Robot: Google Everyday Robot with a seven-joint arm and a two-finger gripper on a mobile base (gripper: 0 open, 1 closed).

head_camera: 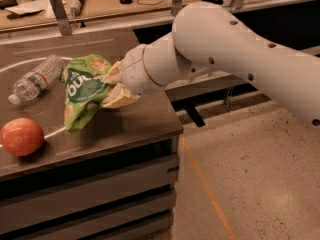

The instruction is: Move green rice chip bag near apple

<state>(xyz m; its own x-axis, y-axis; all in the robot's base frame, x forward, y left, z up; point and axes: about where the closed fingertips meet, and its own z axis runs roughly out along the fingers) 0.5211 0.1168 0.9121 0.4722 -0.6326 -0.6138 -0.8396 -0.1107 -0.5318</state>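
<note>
The robot's gripper needs to release the green rice chip bag on the dark counter [70, 115] beside the apple, near the water bottle. The bag still hangs above the counter.
The green rice chip bag [81, 91] hangs crumpled above the dark counter, its right edge pinched in my gripper [111, 87]. The gripper's cream fingers are shut on the bag, and the big white arm reaches in from the right. The red-orange apple [21, 136] sits on the counter near the front left edge, to the lower left of the bag and apart from it.
A clear plastic water bottle [35, 79] lies on its side behind the apple, left of the bag. A white curved line [55, 132] marks the dark counter [135, 121], which ends at a front edge over drawers. A cluttered workbench [100, 4] stands behind; floor to the right.
</note>
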